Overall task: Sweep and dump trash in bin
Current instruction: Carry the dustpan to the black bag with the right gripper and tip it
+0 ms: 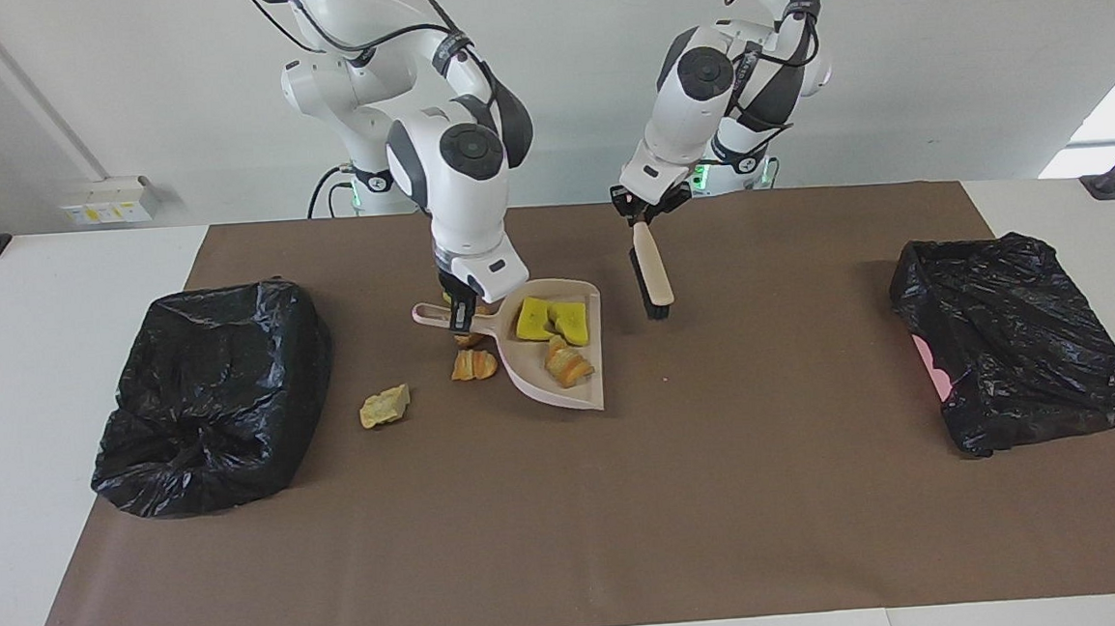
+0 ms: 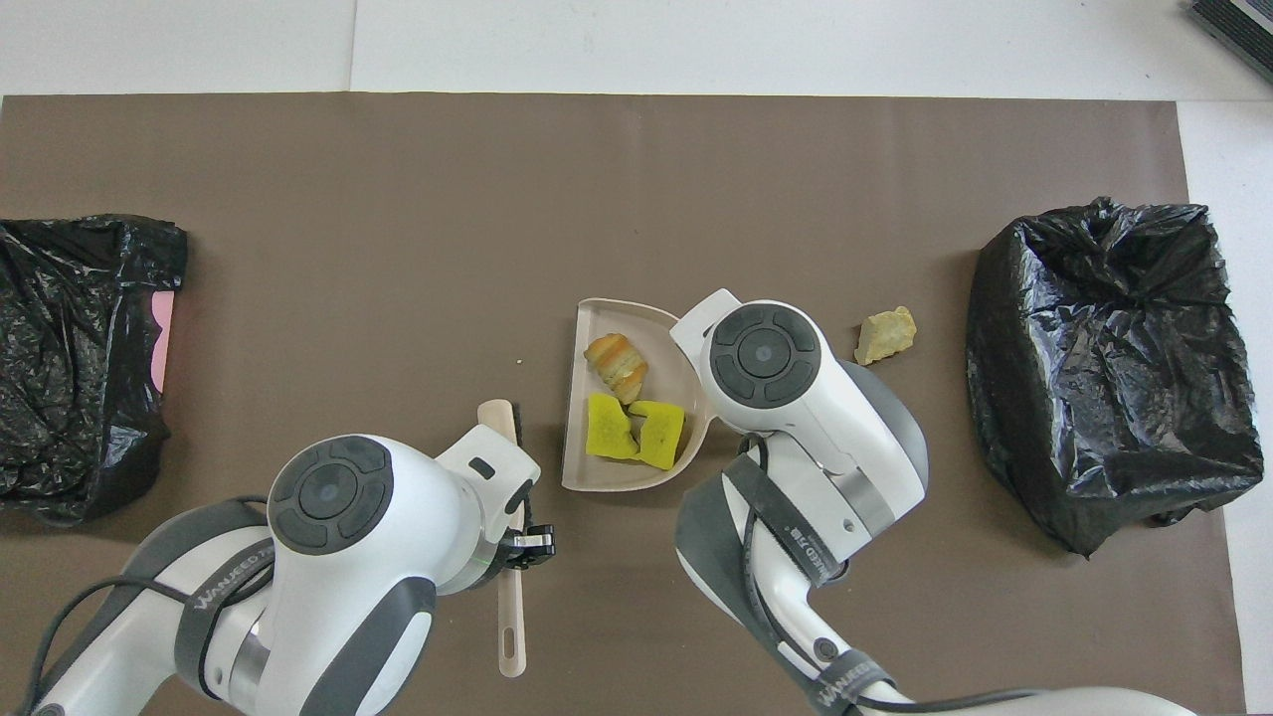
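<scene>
Next, I release the beige brush, now hanging beside the pan, with my left gripper on the bare mat on the near side of the dustpan (image 2: 629,587).
My right gripper (image 1: 462,311) is shut on the handle of a beige dustpan (image 1: 535,380), which it holds just over the mat. In the pan (image 2: 595,473) lie two yellow sponge pieces (image 1: 550,318) and a tan-orange bread lump (image 1: 568,364). More trash lies on the mat: an orange lump (image 1: 474,365), another lump (image 1: 467,339) under the pan's handle, and a tan piece (image 1: 385,406) nearer the black-bagged bin (image 1: 209,397). My left gripper (image 1: 644,219) is shut on a beige brush (image 1: 653,273), which hangs bristles down beside the pan.
A second black-bagged bin (image 1: 1019,338) stands at the left arm's end of the table, with pink showing at its edge. A brown mat (image 1: 724,496) covers the table's middle. In the overhead view the right wrist covers the lumps under the handle.
</scene>
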You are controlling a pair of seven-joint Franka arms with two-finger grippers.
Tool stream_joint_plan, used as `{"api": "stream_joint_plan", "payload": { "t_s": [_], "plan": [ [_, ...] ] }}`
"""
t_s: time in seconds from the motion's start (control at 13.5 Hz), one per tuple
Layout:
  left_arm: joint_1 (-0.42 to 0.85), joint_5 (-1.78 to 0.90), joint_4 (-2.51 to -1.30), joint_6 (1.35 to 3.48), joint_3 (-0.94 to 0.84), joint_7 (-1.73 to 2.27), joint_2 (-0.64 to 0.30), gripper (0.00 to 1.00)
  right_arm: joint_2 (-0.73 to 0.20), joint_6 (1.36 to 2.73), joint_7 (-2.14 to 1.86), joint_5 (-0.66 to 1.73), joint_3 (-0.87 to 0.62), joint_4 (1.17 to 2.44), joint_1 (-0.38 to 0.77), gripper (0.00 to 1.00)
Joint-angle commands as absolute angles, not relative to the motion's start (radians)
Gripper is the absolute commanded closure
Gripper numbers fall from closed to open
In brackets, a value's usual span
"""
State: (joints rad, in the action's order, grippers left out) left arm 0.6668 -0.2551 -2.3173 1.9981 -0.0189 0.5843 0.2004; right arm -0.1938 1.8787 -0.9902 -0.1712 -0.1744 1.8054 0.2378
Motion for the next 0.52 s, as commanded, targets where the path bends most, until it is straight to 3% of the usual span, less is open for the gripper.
{"api": "stream_joint_plan", "payload": {
  "t_s": [0.0,0.45],
  "plan": [
    [0.759,-0.245,-2.382,2.115,-0.012,0.650,0.218,1.00,-0.164,1.821,-1.133,-0.130,-0.183,1.772,0.160,1.00],
    [0.896,-0.245,-2.379,2.278,-0.012,0.799,0.101,1.00,-0.153,1.674,-1.489,-0.140,-0.178,1.675,-0.026,1.00]
  ]
}}
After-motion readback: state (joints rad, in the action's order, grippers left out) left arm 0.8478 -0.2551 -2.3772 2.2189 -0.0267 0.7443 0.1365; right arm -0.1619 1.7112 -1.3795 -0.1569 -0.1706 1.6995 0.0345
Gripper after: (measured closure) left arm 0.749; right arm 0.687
